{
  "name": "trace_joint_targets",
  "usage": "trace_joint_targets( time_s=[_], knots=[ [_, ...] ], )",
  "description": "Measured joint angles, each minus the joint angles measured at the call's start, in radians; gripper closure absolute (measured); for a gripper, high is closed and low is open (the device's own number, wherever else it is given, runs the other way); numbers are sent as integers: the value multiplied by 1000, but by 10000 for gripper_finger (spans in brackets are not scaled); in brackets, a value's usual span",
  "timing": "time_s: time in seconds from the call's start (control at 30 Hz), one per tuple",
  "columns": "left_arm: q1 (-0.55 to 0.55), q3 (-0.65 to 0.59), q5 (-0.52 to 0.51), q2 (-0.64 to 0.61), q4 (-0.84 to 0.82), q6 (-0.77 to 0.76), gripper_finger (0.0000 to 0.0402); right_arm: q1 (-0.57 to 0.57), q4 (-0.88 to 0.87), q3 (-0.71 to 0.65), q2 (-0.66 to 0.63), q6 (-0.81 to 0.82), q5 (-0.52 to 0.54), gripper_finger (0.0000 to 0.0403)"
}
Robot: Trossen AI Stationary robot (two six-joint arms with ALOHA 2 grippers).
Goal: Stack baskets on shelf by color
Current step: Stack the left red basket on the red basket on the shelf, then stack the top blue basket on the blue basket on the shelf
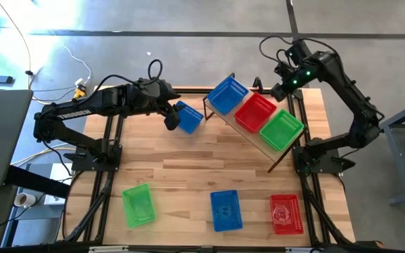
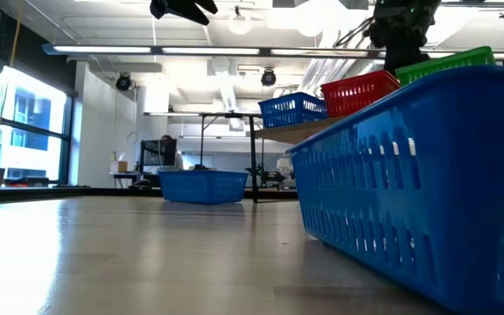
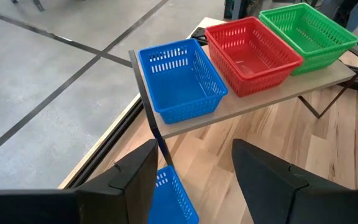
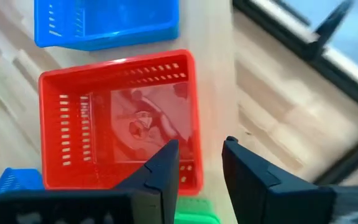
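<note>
Next, I close my left gripper on the near long rim (image 1: 181, 128) of the blue basket that sits on the table beside the shelf.
The shelf (image 3: 253, 102) stands slanted at the table's far right and carries a blue basket (image 1: 227, 95), a red basket (image 1: 255, 111) and a green basket (image 1: 282, 129) side by side on their bottoms. Another blue basket (image 1: 187, 117) rests on the table left of the shelf. My left gripper (image 3: 194, 168) hangs open high above that basket, touching nothing. My right gripper (image 4: 199, 155) is open above the far wall of the red basket (image 4: 117, 124), one finger on each side of that wall. No contact shows.
Along the table's near edge lie a green basket (image 1: 138, 204), a blue basket (image 1: 225, 209) and a red basket (image 1: 285, 213). Bare wood lies in the middle of the table between them and the shelf. The shelf's black leg (image 1: 281, 158) reaches toward the right arm's base.
</note>
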Motion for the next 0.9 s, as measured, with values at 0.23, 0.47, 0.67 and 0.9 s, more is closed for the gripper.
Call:
trace_joint_targets(
  time_s=[0.23,0.47,0.67,0.9],
  knots=[
    [6,0,-57,0,-10,0,204,11,-12,132,-1,26,26,296],
    [73,0,-71,5,-103,-83,204,87,-10,159,-5,63,24,295],
    [154,-1,-72,46,-161,-185,204,176,1,158,-5,90,26,295],
    [247,0,-71,123,-159,-175,204,249,24,157,-5,117,27,295]
  ],
)
